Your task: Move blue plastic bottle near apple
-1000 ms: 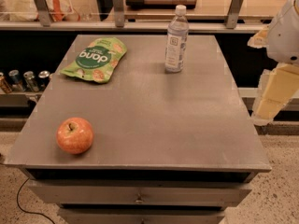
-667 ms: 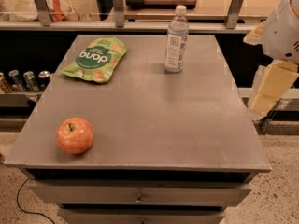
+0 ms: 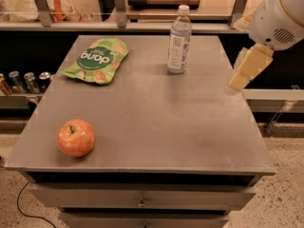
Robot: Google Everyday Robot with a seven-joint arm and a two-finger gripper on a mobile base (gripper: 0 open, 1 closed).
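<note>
The middle (image 3: 178, 42) of the plastic bottle, about halfway between its white cap and its base, will be gripped by my gripper.
The plastic bottle (image 3: 179, 41) stands upright at the far middle-right of the grey table (image 3: 156, 113); it is clear with a white cap and a pale label. The apple (image 3: 76, 137), red-orange with a dark stem, sits near the front left corner. My gripper (image 3: 233, 86) hangs at the end of the cream arm segment over the table's right edge. It is to the right of the bottle and lower in the picture, apart from it and holding nothing I can see.
A green snack bag (image 3: 97, 59) lies at the far left of the table. Several cans (image 3: 23, 81) stand on a lower shelf at the left. A railing and counter (image 3: 142, 25) run behind the table. Drawers (image 3: 140, 198) sit below the front edge.
My arm has moved left, from beside the table to over its right edge. The bottle, apple and bag have not moved.
</note>
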